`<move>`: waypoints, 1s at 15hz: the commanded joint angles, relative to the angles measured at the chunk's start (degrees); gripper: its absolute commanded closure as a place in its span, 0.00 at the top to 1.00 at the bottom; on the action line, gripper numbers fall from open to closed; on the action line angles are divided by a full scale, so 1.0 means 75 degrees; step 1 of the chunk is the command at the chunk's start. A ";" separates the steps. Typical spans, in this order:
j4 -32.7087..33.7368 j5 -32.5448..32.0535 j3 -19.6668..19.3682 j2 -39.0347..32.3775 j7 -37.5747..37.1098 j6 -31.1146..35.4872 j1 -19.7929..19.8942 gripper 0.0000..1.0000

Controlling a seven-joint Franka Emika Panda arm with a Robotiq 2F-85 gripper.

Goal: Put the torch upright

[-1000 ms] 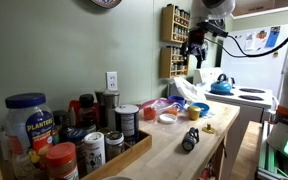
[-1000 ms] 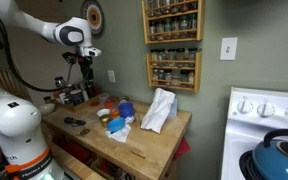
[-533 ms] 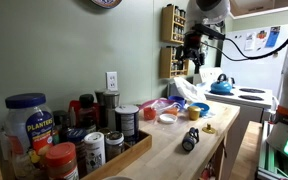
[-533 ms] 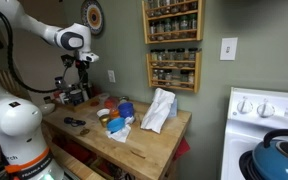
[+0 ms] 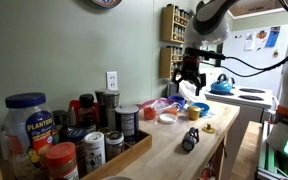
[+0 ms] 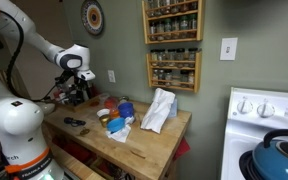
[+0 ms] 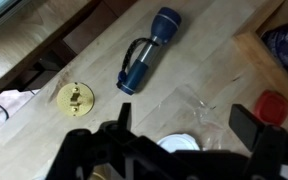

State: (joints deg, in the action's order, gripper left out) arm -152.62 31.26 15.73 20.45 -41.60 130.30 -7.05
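Note:
The torch's narrow end (image 5: 194, 131) (image 7: 132, 79), opposite its wide head, is the next place my gripper needs to go to and close on.
The torch (image 7: 149, 50) is a small dark cylinder with a wider head. It lies on its side on the wooden counter, and it also shows in both exterior views (image 5: 189, 139) (image 6: 75, 123). My gripper (image 7: 184, 125) is open and empty, and hangs in the air above the counter in both exterior views (image 5: 191, 73) (image 6: 74, 86). In the wrist view the torch lies beyond the fingertips (image 7: 119, 112), apart from them. A small yellow object (image 7: 75, 97) lies near the torch.
A white lid (image 7: 179, 146) and clear plastic wrap lie under the gripper, with a red lid (image 7: 272, 103) beside them. Jars and bottles (image 5: 44, 135) crowd one end of the counter. A white cloth (image 6: 158, 110), blue bowls (image 6: 124, 109) and a spice rack (image 6: 172, 45) are nearby.
The arm has come down from high near the spice rack toward the counter. The torch has not moved.

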 commanded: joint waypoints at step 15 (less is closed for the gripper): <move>-0.0585 0.3331 -0.0959 -0.2002 0.2660 0.0644 -0.0262 1.00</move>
State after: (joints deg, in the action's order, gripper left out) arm -157.45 48.94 9.83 9.56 -29.49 134.97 -8.58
